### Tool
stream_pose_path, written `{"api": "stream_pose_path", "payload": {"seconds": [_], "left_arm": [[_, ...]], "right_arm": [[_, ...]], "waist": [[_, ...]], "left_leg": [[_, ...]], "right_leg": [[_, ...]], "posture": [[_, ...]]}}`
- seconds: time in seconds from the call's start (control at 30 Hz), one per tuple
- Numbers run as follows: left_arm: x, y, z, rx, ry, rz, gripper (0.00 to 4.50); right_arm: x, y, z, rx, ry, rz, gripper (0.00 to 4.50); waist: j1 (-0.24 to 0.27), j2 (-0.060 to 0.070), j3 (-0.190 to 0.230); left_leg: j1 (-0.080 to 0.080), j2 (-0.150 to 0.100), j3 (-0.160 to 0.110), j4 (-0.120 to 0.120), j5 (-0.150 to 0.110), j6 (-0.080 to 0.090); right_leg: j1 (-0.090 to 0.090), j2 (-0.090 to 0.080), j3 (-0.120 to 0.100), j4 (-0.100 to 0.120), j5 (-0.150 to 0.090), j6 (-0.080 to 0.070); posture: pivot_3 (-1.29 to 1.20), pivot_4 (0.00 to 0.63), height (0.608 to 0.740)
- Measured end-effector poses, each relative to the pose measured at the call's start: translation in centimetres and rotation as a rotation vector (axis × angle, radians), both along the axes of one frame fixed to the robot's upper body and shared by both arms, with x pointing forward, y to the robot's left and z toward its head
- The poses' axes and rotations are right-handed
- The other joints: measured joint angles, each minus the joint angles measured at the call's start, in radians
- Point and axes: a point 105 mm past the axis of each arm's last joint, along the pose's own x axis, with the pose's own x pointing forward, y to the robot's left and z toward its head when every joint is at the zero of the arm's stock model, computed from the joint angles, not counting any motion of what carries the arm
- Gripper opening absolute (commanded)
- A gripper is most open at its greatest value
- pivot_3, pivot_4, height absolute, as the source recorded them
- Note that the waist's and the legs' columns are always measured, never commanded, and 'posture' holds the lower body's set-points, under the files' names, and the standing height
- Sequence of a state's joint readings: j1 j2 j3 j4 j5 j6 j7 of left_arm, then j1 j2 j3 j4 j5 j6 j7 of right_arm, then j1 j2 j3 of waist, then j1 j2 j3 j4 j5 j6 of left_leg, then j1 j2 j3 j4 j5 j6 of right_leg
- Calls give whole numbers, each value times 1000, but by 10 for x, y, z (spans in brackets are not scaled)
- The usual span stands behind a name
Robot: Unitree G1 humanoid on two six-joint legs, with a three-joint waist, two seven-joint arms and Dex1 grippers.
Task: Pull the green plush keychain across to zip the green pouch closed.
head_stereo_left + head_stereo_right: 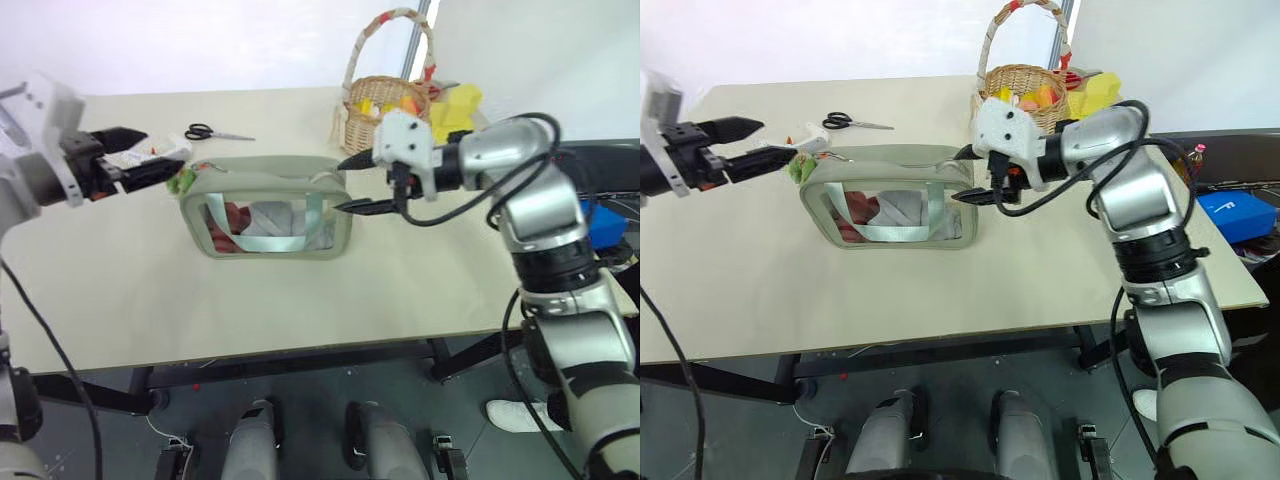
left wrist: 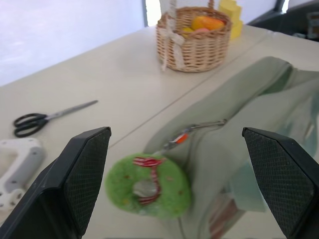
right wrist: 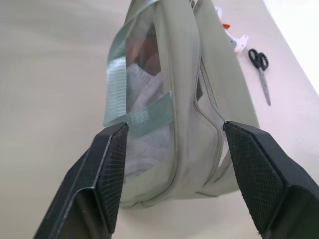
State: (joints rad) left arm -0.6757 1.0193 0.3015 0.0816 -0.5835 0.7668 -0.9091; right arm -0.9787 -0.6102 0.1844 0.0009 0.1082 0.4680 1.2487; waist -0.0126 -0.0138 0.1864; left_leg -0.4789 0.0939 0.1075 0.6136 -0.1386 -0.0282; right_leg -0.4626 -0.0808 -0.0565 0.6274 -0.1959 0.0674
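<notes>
I should pinch the pouch's front rim [image 1: 325, 188] with my right gripper while my left gripper lifts the green plush keychain on top, because the keychain hangs off the pouch's end.
The green pouch [image 1: 265, 178] stands in the middle of the table, its clear window facing me and a pale strap across it. The green plush keychain [image 2: 148, 186] hangs from the zipper pull at the pouch's left end, resting on the table. My left gripper [image 1: 778, 140] is open just left of the keychain; the plush lies between the spread fingers, touching neither. My right gripper [image 1: 338, 185] is open at the pouch's right end, one finger on each side of the end wall [image 3: 199, 149], with a gap on both sides.
A wicker basket [image 1: 385, 112] with yellow sponge blocks [image 1: 457, 108] beside it stands behind the right gripper. Scissors [image 1: 215, 133] and a white plastic object [image 1: 150, 150] lie at the back left. A blue box [image 1: 1235, 215] sits off the table's right edge.
</notes>
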Motion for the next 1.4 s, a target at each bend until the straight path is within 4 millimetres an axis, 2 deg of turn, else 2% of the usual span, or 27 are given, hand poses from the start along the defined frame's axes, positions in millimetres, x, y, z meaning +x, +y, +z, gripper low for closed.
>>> {"api": "stream_pose_path", "payload": {"seconds": [0.1,0.23,0.37,0.47,0.63,0.83,1.07,1.4], "left_arm": [[3,8,-4,-6,11,17,4500],[5,23,-13,-27,47,41,4500],[4,34,-28,-9,95,60,4500],[6,38,-32,-16,105,74,4500],[16,31,-37,-20,93,66,4500],[26,18,-53,19,106,39,4500],[36,29,-70,45,128,88,4500],[53,14,-73,20,106,56,4500]], "right_arm": [[2,5,-12,27,51,-14,3191],[8,16,-18,67,63,-19,3191],[15,15,-24,76,77,-45,3191],[17,14,-26,70,72,-49,2414],[17,13,-27,63,71,-39,26],[14,16,-29,45,64,-10,26],[11,16,-30,28,66,6,26],[10,18,-30,27,67,9,26]], "waist": [[-2,0,0],[-3,0,0],[2,0,0],[1,0,0],[1,0,0],[-2,0,0],[-1,0,0],[0,0,0]], "left_leg": [[0,0,0,0,0,0],[-1,0,0,-1,0,0],[-1,0,1,-1,0,0],[-1,0,1,0,0,0],[-1,0,1,-1,0,0],[-1,0,1,-1,0,0],[-1,0,1,0,0,0],[-1,0,1,0,0,0]], "right_leg": [[-1,0,0,0,0,0],[-1,0,0,0,0,0],[-1,0,0,-1,0,0],[-1,0,0,-1,0,0],[-1,0,0,-1,0,-1],[-1,0,0,-1,0,0],[0,0,0,0,0,0],[0,0,0,1,0,0]], "posture": [[0,150,740],[0,150,740],[0,150,740],[0,150,740],[0,150,740],[0,150,740],[0,150,740],[0,150,740]]}}
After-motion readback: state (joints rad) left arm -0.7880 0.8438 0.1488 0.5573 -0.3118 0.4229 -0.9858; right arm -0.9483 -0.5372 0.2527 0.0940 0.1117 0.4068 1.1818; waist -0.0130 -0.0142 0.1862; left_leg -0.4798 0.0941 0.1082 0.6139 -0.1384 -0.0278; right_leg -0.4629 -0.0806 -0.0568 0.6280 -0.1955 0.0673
